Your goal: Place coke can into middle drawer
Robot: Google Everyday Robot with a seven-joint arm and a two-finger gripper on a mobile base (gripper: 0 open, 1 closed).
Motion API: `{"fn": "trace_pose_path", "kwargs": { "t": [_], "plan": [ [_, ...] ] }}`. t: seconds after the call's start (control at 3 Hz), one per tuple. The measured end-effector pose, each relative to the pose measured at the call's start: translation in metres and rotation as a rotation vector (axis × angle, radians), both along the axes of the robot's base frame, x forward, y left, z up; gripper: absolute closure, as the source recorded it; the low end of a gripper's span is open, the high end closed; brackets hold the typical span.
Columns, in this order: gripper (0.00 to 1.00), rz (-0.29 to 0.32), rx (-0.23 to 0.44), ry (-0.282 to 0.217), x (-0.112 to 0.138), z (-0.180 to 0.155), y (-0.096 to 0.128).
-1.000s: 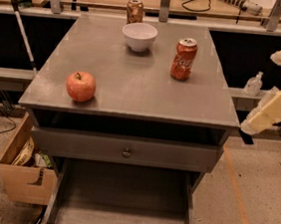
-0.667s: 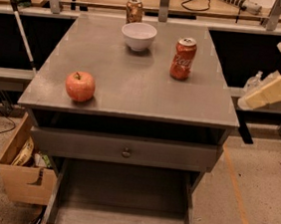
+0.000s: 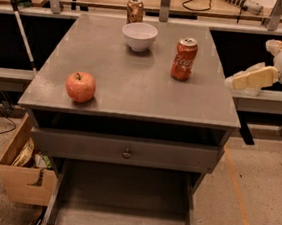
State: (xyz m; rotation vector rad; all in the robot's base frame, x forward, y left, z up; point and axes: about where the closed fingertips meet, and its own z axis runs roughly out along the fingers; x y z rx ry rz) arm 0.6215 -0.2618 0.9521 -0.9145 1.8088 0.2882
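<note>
I will move to the coke can next and grab it around the can's middle [image 3: 184,60], halfway below its silver top.
The coke can [image 3: 184,59], red with white script and a silver top, stands upright on the right part of the grey cabinet top [image 3: 133,91]. The middle drawer [image 3: 121,203] is pulled out at the bottom of the view, and its flat grey floor is bare. My gripper [image 3: 250,78], pale yellow and white, hangs in the air off the cabinet's right edge. It is level with the can, to the can's right and apart from it, and it holds nothing.
A red apple [image 3: 81,86] sits front left on the top, a white bowl [image 3: 139,35] at the back centre, a darker brownish can [image 3: 135,10] behind it. A closed drawer front with a knob [image 3: 126,153] is above the open drawer. A cardboard box [image 3: 22,170] stands on the floor at left.
My gripper has moved forward and a little left, beside the cabinet's right edge. The can and the other objects have not moved.
</note>
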Motion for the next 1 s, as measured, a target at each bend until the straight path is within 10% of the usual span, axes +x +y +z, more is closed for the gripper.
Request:
{"fn": "trace_pose_path", "kwargs": {
  "t": [1.0],
  "plan": [
    [0.0, 0.089, 0.108, -0.022, 0.046, -0.017, 0.04]
  ]
}}
